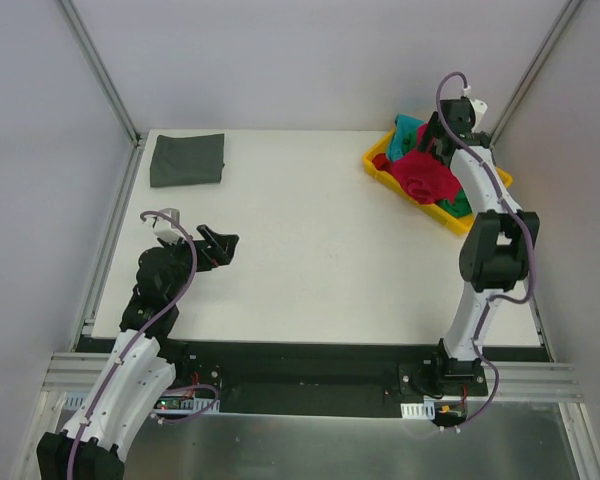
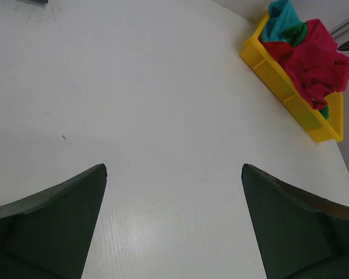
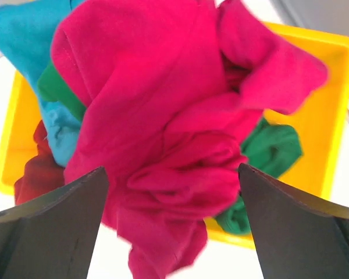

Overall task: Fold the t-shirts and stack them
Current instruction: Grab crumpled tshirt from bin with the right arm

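Observation:
My left gripper should grip the crimson t-shirt's loose end at the table's near edge [image 1: 254, 332] next, once my right gripper brings it there.
A dark grey t-shirt [image 1: 188, 160] lies folded at the table's far left corner. A crumpled crimson t-shirt [image 1: 423, 175] [image 3: 174, 110] tops a heap in the yellow tray [image 1: 392, 184], and part of it hangs over the near rim. Beneath it in the heap lie a teal t-shirt [image 1: 410, 128] [image 3: 23, 35] and a green t-shirt [image 1: 458, 205] [image 3: 270, 151]. My right gripper [image 1: 435, 140] [image 3: 171, 168] hovers open just above the crimson cloth, a finger on either side of it. My left gripper [image 1: 223, 245] [image 2: 174, 167] is open over bare table at the near left, holding nothing.
The tray [image 3: 337, 75] [image 2: 279, 81] sits askew at the table's far right corner, close to the frame post. A darker red fold [image 3: 38, 174] shows in the tray's left corner. White table [image 1: 310, 240] spreads between the grey shirt and the tray.

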Controlling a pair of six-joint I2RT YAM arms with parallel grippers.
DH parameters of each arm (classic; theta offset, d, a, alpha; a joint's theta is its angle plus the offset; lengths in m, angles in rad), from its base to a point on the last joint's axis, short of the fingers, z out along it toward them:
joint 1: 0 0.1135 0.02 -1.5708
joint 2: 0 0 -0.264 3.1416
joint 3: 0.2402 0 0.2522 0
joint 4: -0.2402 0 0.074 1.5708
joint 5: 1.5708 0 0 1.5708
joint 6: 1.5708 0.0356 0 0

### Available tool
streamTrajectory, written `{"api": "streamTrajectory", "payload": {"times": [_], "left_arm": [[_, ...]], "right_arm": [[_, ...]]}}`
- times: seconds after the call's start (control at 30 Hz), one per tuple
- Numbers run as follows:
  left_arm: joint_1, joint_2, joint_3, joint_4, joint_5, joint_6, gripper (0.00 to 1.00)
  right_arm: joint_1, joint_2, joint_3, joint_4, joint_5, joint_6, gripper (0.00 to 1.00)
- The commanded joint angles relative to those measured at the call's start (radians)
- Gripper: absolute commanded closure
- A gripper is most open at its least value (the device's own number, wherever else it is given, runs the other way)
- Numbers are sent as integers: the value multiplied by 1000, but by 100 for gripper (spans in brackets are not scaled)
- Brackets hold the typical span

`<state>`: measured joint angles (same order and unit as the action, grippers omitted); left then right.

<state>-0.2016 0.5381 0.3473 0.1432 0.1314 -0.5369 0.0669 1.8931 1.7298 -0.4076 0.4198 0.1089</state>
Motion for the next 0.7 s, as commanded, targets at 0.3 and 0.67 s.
{"api": "streamTrajectory", "payload": {"times": [0.3, 0.67], "left_arm": [[4, -10, 1, 29, -24, 14, 1], [4, -43, 5, -17, -42, 2, 1]], "right_arm": [[-6, 199, 217, -191, -70, 2, 78], [-3, -161, 22, 32, -280, -86, 100]]}}
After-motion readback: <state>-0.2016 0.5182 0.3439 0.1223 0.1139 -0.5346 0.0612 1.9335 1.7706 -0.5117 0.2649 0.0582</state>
